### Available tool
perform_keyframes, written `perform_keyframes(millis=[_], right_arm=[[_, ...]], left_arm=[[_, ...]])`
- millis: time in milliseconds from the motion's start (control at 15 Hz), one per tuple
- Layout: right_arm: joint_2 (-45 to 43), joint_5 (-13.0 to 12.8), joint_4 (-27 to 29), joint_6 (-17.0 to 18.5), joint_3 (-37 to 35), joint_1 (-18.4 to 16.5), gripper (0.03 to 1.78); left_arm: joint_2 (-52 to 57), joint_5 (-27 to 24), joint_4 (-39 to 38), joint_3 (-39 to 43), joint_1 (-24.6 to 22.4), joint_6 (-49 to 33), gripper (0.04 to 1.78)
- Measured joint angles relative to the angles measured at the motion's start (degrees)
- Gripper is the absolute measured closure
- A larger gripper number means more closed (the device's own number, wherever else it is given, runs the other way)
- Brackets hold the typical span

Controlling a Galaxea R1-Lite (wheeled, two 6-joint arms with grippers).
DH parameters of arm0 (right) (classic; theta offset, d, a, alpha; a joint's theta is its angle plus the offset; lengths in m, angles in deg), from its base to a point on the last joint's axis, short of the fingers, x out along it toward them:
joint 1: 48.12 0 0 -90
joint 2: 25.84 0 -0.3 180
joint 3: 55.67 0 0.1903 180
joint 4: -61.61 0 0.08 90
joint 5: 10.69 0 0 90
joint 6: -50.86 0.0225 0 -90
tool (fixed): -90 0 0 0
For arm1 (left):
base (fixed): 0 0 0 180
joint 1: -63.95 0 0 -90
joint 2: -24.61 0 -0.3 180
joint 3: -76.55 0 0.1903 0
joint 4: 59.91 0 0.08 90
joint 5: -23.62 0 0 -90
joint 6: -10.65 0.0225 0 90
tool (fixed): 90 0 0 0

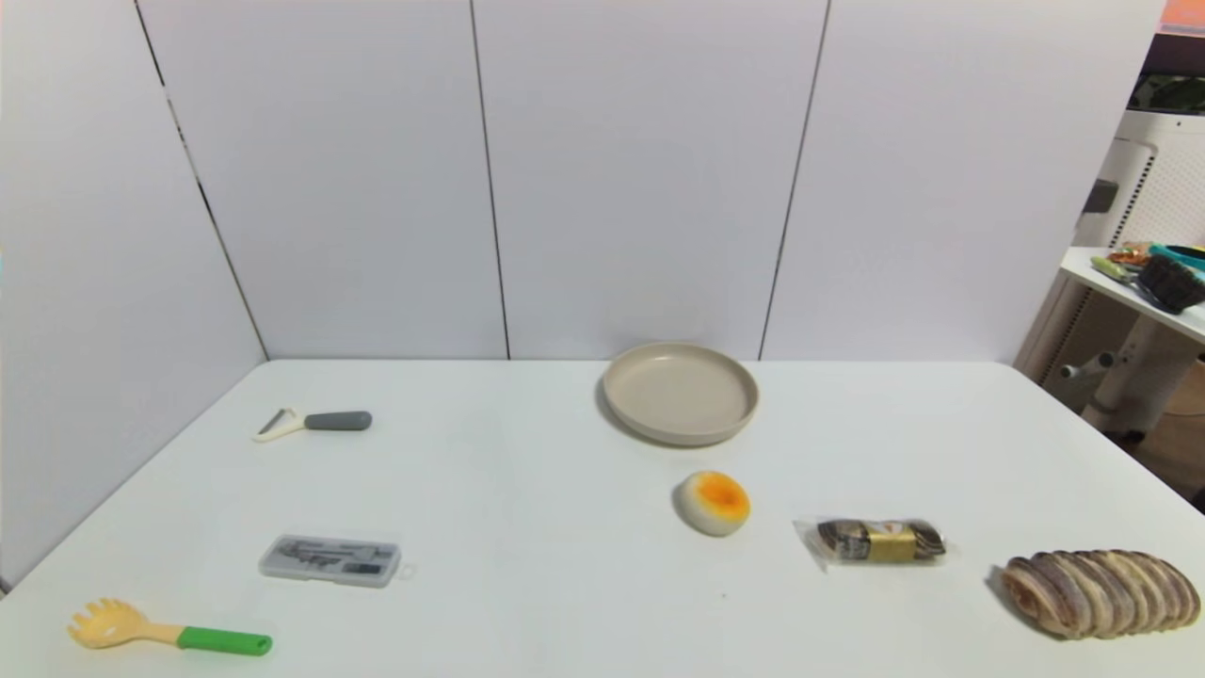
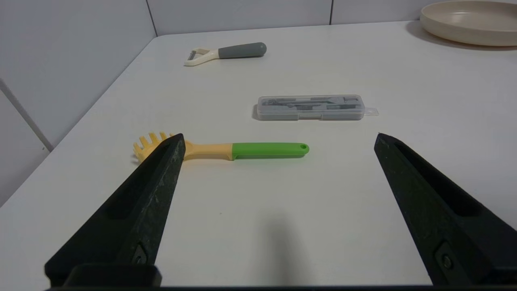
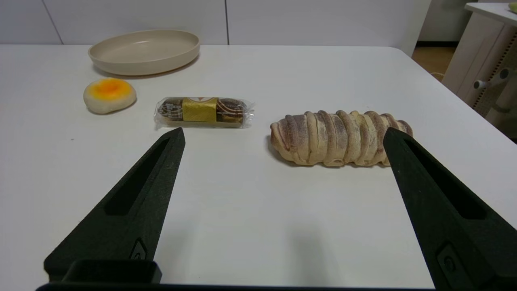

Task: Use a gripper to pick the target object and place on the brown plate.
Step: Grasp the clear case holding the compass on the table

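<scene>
The fingers of my left gripper need to go on the long sides of the case and close on the middle of the translucent grey case (image 1: 329,560) (image 2: 311,107).
The translucent grey case (image 1: 330,559) lies flat at the table's front left; it also shows in the left wrist view (image 2: 310,107). The beige-tan plate (image 1: 680,392) stands at the back centre, empty, and shows in both wrist views (image 2: 468,20) (image 3: 144,51). Neither arm shows in the head view. My left gripper (image 2: 278,137) is open and empty, low over the table's front left, short of the case. My right gripper (image 3: 282,135) is open and empty, low over the front right, short of the bread loaf.
A grey-handled white peeler (image 1: 313,423) lies back left. A yellow pasta fork with a green handle (image 1: 169,633) lies at the front left corner. An egg-like bun (image 1: 714,502), a wrapped snack (image 1: 875,540) and a striped bread loaf (image 1: 1100,590) lie to the right. White walls close the back and left.
</scene>
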Motion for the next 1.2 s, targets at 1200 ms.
perform_keyframes(millis=[1200], right_arm=[[0.0,0.0,0.0,0.0,0.0,0.0,0.12]], left_arm=[[-8.9,1.0,-0.1,-4.7,-0.3,-1.9,0.13]])
